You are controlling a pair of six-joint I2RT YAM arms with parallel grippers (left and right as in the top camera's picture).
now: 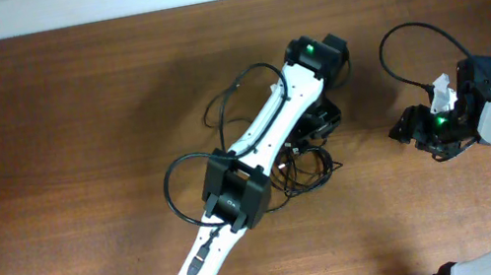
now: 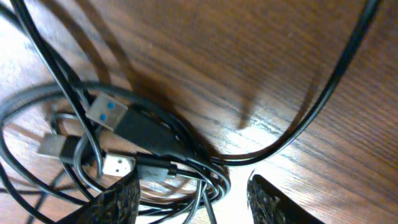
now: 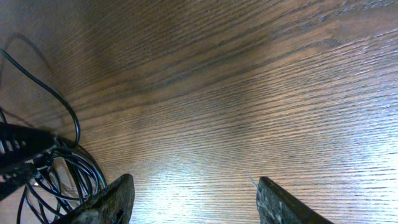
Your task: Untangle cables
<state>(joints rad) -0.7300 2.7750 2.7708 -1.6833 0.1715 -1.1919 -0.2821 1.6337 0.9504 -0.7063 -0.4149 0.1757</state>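
Note:
The blue-tongued USB plug lies across the crossing loops. Next, my left gripper takes the plug's black body (image 2: 144,129) and lifts the bundle clear of the wood.
The cables (image 1: 302,165) lie as a tangled black bundle at mid-table, beside my left arm's elbow. In the left wrist view the cables (image 2: 149,134) show as crossing loops with a blue-tongued USB plug (image 2: 107,112) and two silver-tipped plugs. My left gripper (image 1: 319,125) hovers over the bundle's upper right edge. The left gripper (image 2: 193,177) is open, and a few loops run between its fingers, untouched by the right one. My right gripper (image 1: 406,128) is to the right of the bundle. The right gripper (image 3: 194,180) is open over bare wood, with the cables (image 3: 56,177) to its left.
A thicker black cable (image 2: 311,112) arcs across the wood in the left wrist view. Another thick loop (image 1: 410,45) rises from the right arm. The left arm (image 1: 233,180) crosses the table diagonally, and the table's far edge (image 1: 203,5) meets a white wall.

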